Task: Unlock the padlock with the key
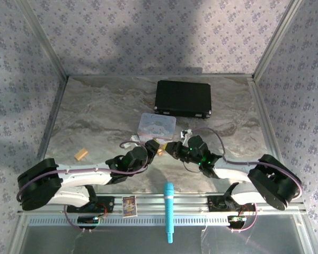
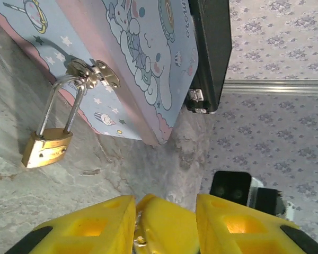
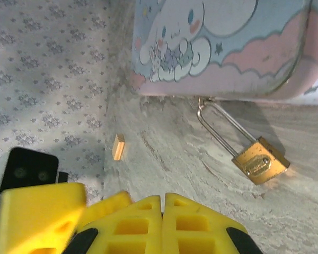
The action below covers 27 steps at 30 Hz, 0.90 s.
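Observation:
My left fingers straddle my right gripper's yellow tip and the key, so they should open and close on the key alone (image 2: 140, 235).
The brass padlock (image 2: 46, 149) hangs by its silvery shackle from the hasp of the pastel cartoon tin (image 2: 143, 58) and rests on the marble table. It also shows in the right wrist view as the padlock (image 3: 259, 161) below the tin (image 3: 228, 47). My right gripper (image 3: 162, 198) is shut, just short of the padlock. My left gripper (image 2: 165, 200) stands open around the right gripper's yellow tips. A small silvery bit (image 2: 140, 240) sits between them; I cannot tell if it is the key. From above, the left gripper (image 1: 152, 146) and right gripper (image 1: 172, 148) meet by the padlock (image 1: 161, 152).
A black case (image 1: 183, 98) lies behind the tin (image 1: 158, 126). A tan block (image 1: 81, 154) sits on the table at the left. A long blue object (image 1: 169, 211) and a small card (image 1: 129, 205) lie on the front rail. Patterned walls close in both sides.

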Each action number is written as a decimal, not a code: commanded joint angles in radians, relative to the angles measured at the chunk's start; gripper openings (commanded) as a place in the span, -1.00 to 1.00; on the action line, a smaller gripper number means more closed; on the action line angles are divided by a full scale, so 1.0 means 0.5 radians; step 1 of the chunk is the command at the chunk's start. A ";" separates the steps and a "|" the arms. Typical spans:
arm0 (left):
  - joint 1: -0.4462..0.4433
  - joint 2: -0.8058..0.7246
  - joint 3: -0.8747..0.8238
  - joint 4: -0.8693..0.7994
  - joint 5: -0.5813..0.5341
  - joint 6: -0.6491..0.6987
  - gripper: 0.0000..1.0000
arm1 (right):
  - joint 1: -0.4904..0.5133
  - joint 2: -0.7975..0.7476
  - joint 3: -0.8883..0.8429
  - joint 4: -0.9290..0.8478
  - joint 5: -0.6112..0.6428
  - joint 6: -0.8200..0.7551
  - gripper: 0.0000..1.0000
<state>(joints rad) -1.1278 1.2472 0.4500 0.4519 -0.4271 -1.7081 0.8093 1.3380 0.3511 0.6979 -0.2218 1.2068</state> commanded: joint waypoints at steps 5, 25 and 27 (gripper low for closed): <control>-0.013 -0.014 -0.018 -0.071 -0.016 -0.098 -0.03 | -0.002 0.033 0.036 0.099 0.113 0.036 -1.00; -0.005 0.032 0.002 0.045 0.007 -0.141 -0.85 | 0.087 0.212 0.076 0.267 0.126 0.108 -1.00; -0.003 0.034 0.005 0.051 0.016 -0.120 -0.98 | 0.087 0.222 0.105 0.264 0.070 0.092 -1.00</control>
<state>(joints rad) -1.1278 1.2896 0.4370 0.4587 -0.4122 -1.7779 0.8394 1.4300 0.3676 0.8196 -0.1604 1.2530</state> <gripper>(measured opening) 0.037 0.051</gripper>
